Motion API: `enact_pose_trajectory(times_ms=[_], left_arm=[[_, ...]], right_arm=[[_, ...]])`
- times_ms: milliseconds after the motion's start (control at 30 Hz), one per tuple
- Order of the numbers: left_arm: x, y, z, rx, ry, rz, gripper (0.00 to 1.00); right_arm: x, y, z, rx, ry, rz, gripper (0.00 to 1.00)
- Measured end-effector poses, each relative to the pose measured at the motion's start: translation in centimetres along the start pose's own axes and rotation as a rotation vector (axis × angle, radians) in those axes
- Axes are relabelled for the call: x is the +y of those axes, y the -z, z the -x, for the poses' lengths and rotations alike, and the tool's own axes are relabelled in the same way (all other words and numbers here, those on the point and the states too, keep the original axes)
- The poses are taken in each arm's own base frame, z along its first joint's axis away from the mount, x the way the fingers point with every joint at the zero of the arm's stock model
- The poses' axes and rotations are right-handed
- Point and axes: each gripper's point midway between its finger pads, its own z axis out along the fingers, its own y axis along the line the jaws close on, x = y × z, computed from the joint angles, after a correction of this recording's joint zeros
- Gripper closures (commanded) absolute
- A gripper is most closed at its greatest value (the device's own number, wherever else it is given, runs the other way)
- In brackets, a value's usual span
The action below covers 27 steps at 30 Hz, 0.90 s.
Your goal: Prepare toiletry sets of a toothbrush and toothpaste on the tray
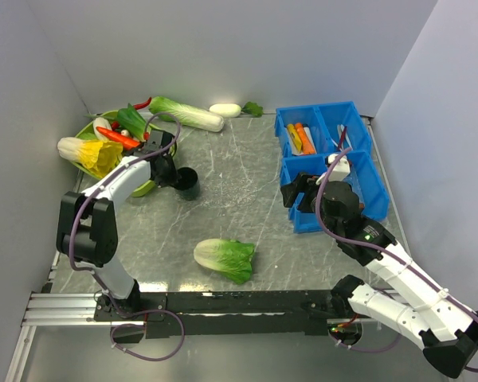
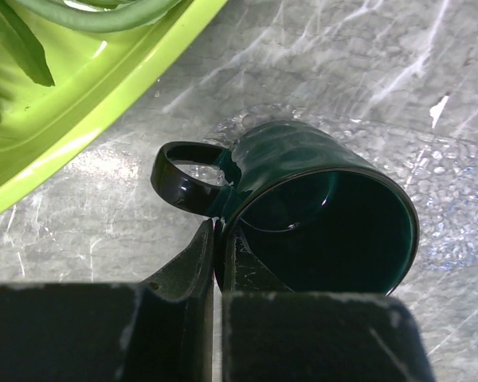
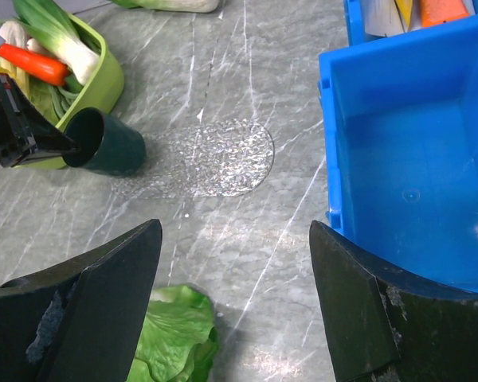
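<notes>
Next, my left gripper lets go of the dark green mug on the clear tray's end (image 1: 184,196) (image 2: 261,167) beside the lime bowl.
A yellow tube (image 1: 293,138) and an orange tube (image 1: 304,137) of toothpaste lie in the back-left compartment of the blue bins (image 1: 327,208). Their ends show in the right wrist view (image 3: 444,8). A reddish toothbrush (image 1: 342,137) lies in the back-right compartment. The clear textured oval tray (image 3: 223,155) lies on the table between the grippers. My left gripper (image 2: 219,247) is shut on the rim of a dark green mug (image 2: 303,171), which sits at the tray's left end (image 2: 438,171). My right gripper (image 3: 235,231) is open and empty above the table, just left of the front blue bin (image 3: 398,159).
A lime bowl (image 1: 92,155) with a carrot, chillies and greens stands at the back left, with a pale cabbage (image 1: 84,150) on it. A lettuce (image 1: 225,259) lies at front centre. A long cabbage (image 1: 187,114) and a white vegetable (image 1: 225,110) lie by the back wall.
</notes>
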Motion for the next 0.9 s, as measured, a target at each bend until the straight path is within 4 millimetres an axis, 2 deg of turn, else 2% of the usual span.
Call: enact_pose_trajectory(times_ms=[900], left_arm=[[1.2, -1.1, 0.0, 0.007, 0.012, 0.046, 0.99]], right_arm=[[-0.2, -0.1, -0.2, 0.009, 0.015, -0.01, 0.18]])
